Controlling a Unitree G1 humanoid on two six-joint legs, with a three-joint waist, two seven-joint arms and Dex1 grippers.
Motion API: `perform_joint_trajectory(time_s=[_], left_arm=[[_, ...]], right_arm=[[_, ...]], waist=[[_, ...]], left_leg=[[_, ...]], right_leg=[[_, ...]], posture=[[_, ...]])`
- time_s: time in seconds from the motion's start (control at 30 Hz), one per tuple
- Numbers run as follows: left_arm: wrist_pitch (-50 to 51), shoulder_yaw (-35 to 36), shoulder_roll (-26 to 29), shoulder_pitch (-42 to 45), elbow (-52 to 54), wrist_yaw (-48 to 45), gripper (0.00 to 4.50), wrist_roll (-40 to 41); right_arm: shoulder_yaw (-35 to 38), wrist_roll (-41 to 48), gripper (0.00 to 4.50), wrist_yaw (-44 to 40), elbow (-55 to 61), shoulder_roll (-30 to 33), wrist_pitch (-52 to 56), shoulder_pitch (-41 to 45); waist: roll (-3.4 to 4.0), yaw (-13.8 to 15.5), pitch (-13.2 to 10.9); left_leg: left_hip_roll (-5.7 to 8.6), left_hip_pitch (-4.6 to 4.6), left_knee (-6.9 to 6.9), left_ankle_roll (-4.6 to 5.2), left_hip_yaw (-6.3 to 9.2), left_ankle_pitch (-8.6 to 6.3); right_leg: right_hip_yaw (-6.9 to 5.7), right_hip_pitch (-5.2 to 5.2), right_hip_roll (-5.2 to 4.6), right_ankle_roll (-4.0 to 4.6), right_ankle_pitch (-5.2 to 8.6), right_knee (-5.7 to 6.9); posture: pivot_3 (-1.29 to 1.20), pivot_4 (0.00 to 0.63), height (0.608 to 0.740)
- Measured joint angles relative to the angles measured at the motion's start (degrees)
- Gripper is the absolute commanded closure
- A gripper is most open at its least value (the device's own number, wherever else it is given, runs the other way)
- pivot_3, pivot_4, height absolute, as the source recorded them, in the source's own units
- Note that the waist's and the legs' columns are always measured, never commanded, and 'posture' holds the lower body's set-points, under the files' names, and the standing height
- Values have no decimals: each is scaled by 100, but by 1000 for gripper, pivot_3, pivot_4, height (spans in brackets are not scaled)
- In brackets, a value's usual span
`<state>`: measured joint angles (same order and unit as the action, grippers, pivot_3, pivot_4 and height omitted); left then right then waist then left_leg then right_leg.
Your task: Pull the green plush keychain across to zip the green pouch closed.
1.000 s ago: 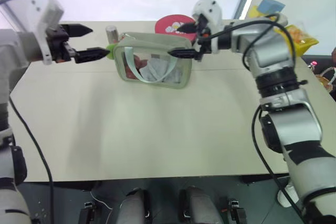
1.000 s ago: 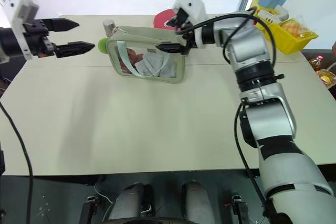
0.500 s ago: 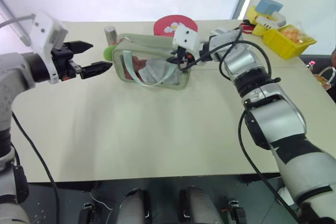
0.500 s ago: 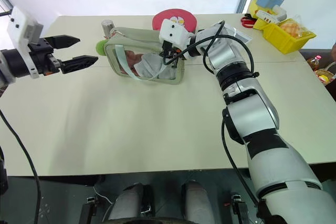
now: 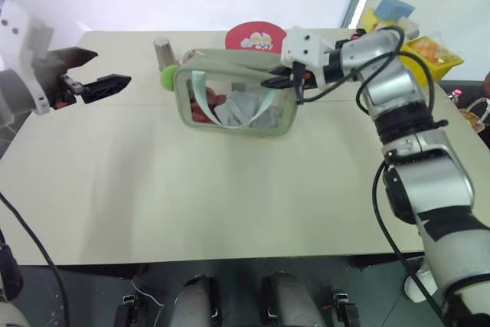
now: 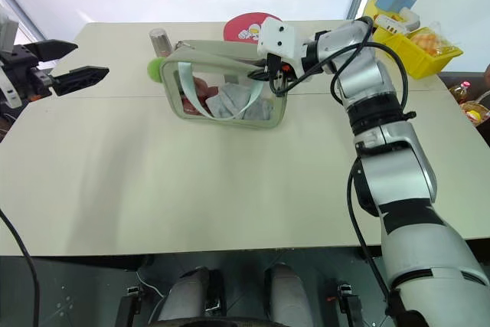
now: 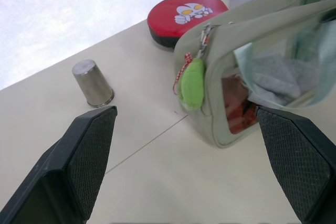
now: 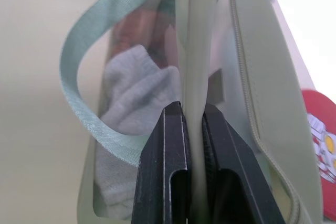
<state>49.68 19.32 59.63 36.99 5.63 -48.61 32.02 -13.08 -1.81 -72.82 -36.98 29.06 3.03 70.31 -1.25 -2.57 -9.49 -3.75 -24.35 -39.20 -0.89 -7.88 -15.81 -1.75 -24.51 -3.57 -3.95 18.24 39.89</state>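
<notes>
The green pouch is far back by the red-lidded tin, so my right gripper should bring the pouch nearer, then retake its fabric edge (image 8: 197,85) before zipping.
The green pouch (image 5: 237,101) stands on the table, its clear window facing me, with a mint strap and red and white contents inside. The green plush keychain (image 7: 192,82) hangs at the pouch's left end from the zipper pull. My left gripper (image 5: 111,67) is open, off to the left of the keychain and apart from it. My right gripper (image 8: 191,107) is shut on the fabric edge at the pouch's right end (image 5: 285,82).
A grey metal cup (image 5: 162,51) stands just behind the keychain. A round red-lidded tin (image 5: 256,37) lies behind the pouch. A yellow bin (image 5: 429,51) with packets sits at the back right. Bare tabletop (image 5: 191,189) stretches in front of the pouch.
My right gripper went from open around the pouch's right end to shut on its edge. My left gripper drew back to the left, away from the keychain.
</notes>
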Motion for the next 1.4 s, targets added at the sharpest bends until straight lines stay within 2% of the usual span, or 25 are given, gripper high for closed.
perform_joint_trajectory(time_s=[0.43, 0.53, 0.73, 0.93, 1.07, 1.27, 1.33, 1.4], left_arm=[[-82, -317, -122, 90, -89, -199, 0, 68], [-157, -404, -114, -13, -62, -282, 0, 63], [-275, -511, -103, -136, -120, -394, 0, -19], [-384, -512, -74, -150, -310, -448, 0, -83], [-378, -500, 4, -572, -257, -529, 0, -80], [-283, -501, 4, -593, -103, -526, 0, -12], [-202, -501, 2, -578, -27, -517, 0, 37], [-108, -502, -18, -590, 97, -495, 0, 105]], right_arm=[[4, 605, 4474, -139, 3056, 461, 2268, -1234], [1, 710, 3345, -39, 3536, 510, 2631, -1499], [-10, 1086, 250, -78, 4324, 841, 3363, -1691], [214, 1411, 250, -225, 4370, 1499, 3666, -1527], [410, 1566, 250, -234, 4493, 1864, 3785, -1667], [355, 1677, 250, 34, 4596, 1720, 3899, -1857], [300, 1681, 775, 121, 4596, 1665, 3888, -1881], [275, 1688, 1558, 188, 4591, 1615, 3881, -1949]], waist=[[0, 31, 0], [-1, 20, 0], [-1, 30, 1], [-1, 53, 1], [-3, 46, 1], [-4, 32, 1], [-4, 38, 2], [-4, 42, 1]], left_leg=[[2, -1, -3, -1, 1, 1], [2, 0, -3, -1, 0, 1], [2, 0, -3, -1, 0, 0], [3, -1, -3, 1, 0, 0], [2, 0, -2, 1, 0, -1], [1, 0, -3, 1, 0, 0], [2, 0, -3, 1, 0, 0], [2, -1, -3, 1, 0, -1]], right_leg=[[0, -1, 2, 0, 0, 1], [-1, -1, 2, 0, 0, 1], [-3, -1, 4, 1, 0, 0], [-3, -1, 4, 1, 0, -3], [-3, -1, 3, 1, 1, -4], [-3, -1, 5, 1, 1, -4], [-3, -1, 4, 1, 1, -4], [-3, 0, 4, 1, 1, -5]], posture=[[0, 150, 740], [0, 150, 740], [0, 150, 740], [0, 150, 740], [0, 150, 740], [0, 150, 740], [0, 150, 740], [0, 150, 740]])
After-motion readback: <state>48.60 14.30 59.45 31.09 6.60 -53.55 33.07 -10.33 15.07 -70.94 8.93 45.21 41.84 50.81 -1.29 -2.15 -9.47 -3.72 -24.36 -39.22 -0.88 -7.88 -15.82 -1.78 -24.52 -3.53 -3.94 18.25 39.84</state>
